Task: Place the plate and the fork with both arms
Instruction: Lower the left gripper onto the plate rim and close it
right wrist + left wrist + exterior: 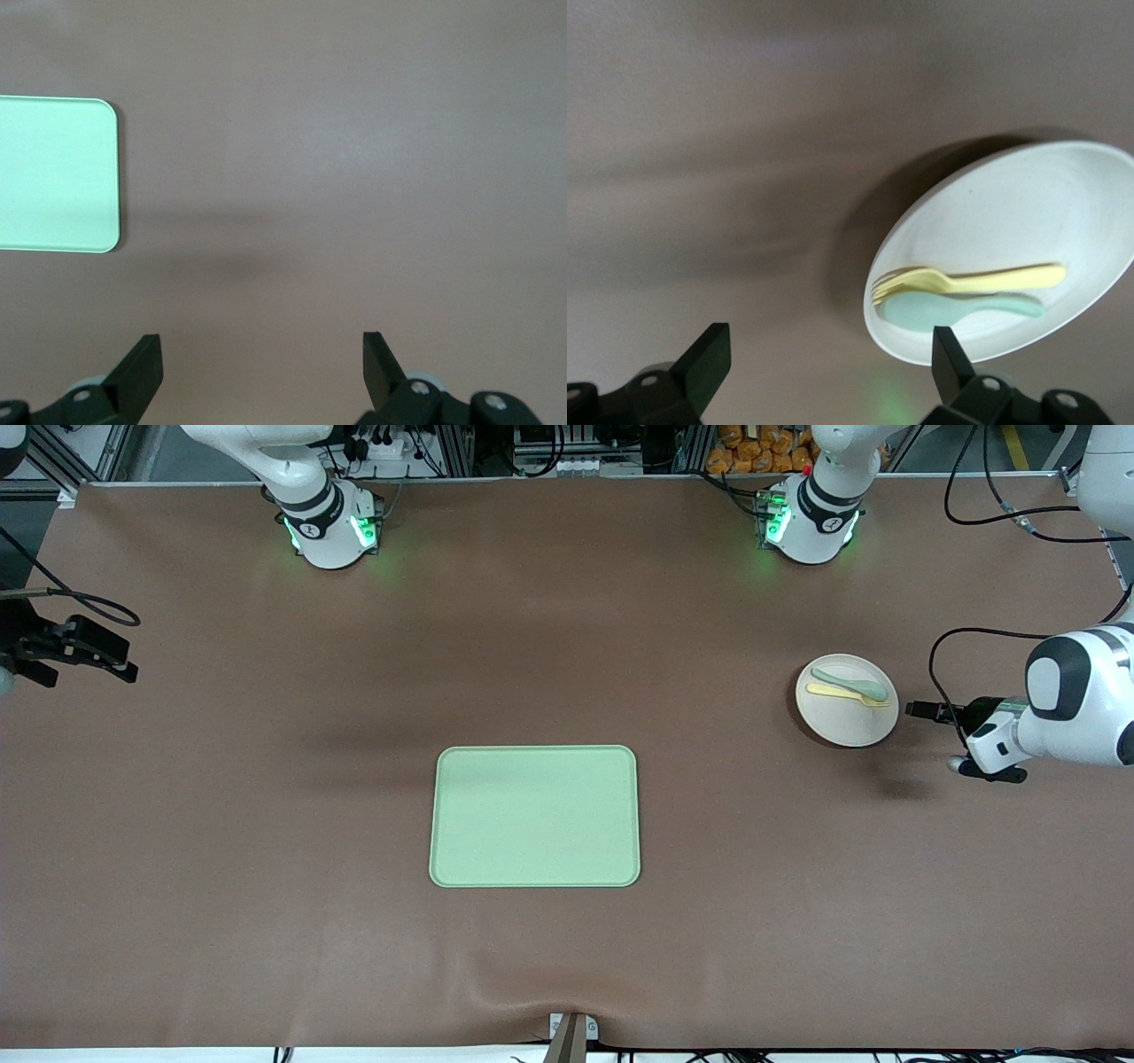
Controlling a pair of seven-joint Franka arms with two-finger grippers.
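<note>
My left gripper will close on the cream plate's rim [889,676] [902,356] beside the grey-green spoon's wide end, on the side away from the fork.
The cream plate [842,722] lies on the brown table toward the left arm's end. On it rest the pale yellow fork [846,695] and a grey-green spoon [855,682], side by side. My left gripper [928,714] hovers low beside the plate, open and holding nothing. In the left wrist view the plate [1028,212], fork [974,280] and spoon [957,310] show just ahead of the left gripper [828,354], and one finger [950,354] overlaps the plate's rim. My right gripper [89,657] waits open over the table's edge at the right arm's end; the right wrist view shows this gripper [261,359] over bare table.
A rectangular light-green tray [534,816] lies at the table's middle, nearer the front camera than the plate, with nothing on it. Its corner [58,173] shows in the right wrist view. Black cables trail on the table by the left arm.
</note>
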